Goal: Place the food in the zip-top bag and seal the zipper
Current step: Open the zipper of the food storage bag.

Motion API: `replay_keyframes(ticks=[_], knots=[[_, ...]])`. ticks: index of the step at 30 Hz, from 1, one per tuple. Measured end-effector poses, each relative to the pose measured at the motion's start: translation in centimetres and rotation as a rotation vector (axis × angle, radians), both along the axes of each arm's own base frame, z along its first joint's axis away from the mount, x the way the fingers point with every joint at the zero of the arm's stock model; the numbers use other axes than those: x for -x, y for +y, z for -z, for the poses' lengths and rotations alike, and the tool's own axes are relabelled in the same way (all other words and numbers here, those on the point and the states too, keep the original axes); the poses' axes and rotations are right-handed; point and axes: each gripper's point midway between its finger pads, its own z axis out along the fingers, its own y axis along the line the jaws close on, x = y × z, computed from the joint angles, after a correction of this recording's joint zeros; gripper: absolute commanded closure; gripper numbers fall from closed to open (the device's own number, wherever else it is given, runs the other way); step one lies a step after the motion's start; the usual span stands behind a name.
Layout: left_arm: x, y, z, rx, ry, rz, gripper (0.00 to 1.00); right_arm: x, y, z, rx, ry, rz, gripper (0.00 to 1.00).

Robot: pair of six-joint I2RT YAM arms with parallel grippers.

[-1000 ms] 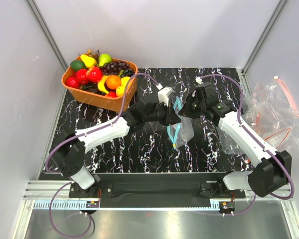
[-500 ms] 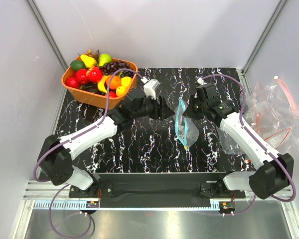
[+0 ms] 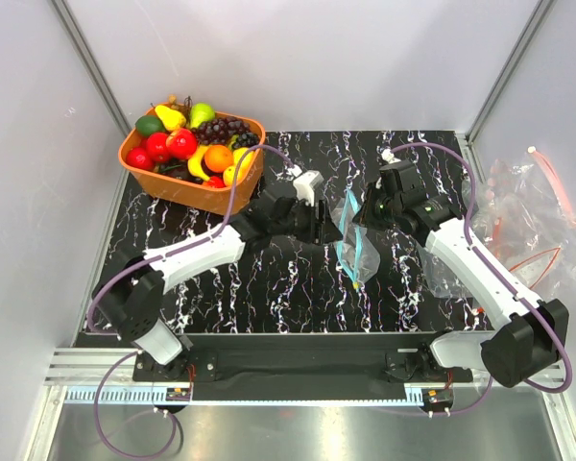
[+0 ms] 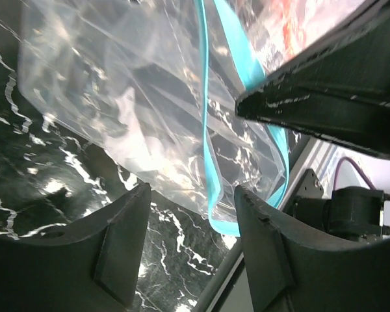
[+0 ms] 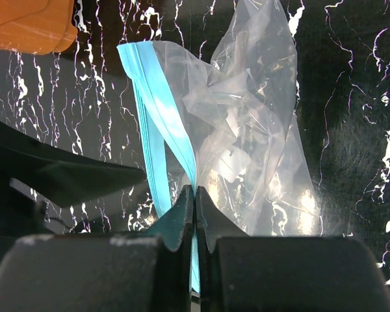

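Observation:
My left gripper will hold one zipper strip while my right gripper retakes the other (image 3: 358, 248) and pulls it wide, because the zip-top bag's opening is a narrow gap.
The zip-top bag (image 3: 355, 248) hangs over the black mat, clear and empty. Its light blue zipper (image 3: 343, 242) runs down its left side. My right gripper (image 3: 358, 218) is shut on the zipper strip, which shows in the right wrist view (image 5: 157, 104) with the jaws (image 5: 194, 198) pinching it. My left gripper (image 3: 326, 224) is open just left of the bag. In the left wrist view the bag (image 4: 117, 97) and the parted zipper (image 4: 205, 97) hang just beyond the open fingertips (image 4: 192, 192). The food lies in the orange basket: several red fruits (image 3: 158, 147) (image 3: 181, 142), an orange (image 3: 218, 157), some yellow ones.
The orange basket (image 3: 187, 192) stands at the mat's back left corner, also holding a grape bunch (image 3: 226, 128), a green pear (image 3: 202, 113) and an avocado (image 3: 149, 124). A heap of clear bags with red-orange strips (image 3: 528, 211) lies off the mat at the right.
My left gripper drew back from the bag half a second ago and has now come right again, close to the zipper. The right gripper keeps its hold, and the bag has shifted slightly.

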Motion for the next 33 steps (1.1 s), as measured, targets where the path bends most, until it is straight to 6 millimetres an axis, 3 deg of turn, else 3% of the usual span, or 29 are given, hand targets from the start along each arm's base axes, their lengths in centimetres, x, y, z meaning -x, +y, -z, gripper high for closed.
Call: replay_keyframes(ticks=[5,8,10,11,12,15,21,25,27,33], knots=[[0.5,-1.3,0.7,-0.005,0.024,0.027,0.55,0.0,0.0,0.0,0.000,-0.001,-0.001,0.99],[0.1,-2.0,0.8,-0.001,0.026,0.029,0.83,0.0,0.0,0.0,0.003,-0.005,-0.006,0.95],[-0.1,-2.1,1.1,-0.001,0.032,0.027,1.00,0.0,0.0,-0.1,0.004,-0.008,-0.008,0.75],[-0.1,-2.2,1.2,-0.005,0.033,0.028,1.00,0.0,0.0,-0.1,0.005,-0.011,-0.010,0.65],[-0.1,-2.2,1.4,-0.008,0.032,0.029,1.00,0.0,-0.1,-0.1,0.009,-0.014,-0.014,0.49],[-0.3,-2.2,1.3,-0.015,0.028,0.028,1.00,0.4,-0.3,-0.1,0.018,-0.025,-0.027,0.36],[-1.0,-2.5,-0.4,-0.010,-0.005,0.019,1.00,1.3,-0.6,-0.5,0.032,-0.047,-0.062,0.35],[-1.5,-2.7,-1.4,0.002,-0.025,0.010,1.00,2.2,-0.1,-0.9,0.041,-0.060,-0.095,0.42],[-1.6,-2.7,-1.5,0.001,-0.027,0.004,1.00,2.8,0.1,-1.2,0.044,-0.064,-0.108,0.48],[-1.9,-2.4,-1.2,-0.016,-0.019,-0.026,1.00,3.1,-0.5,-0.9,0.087,-0.063,-0.078,0.50]])
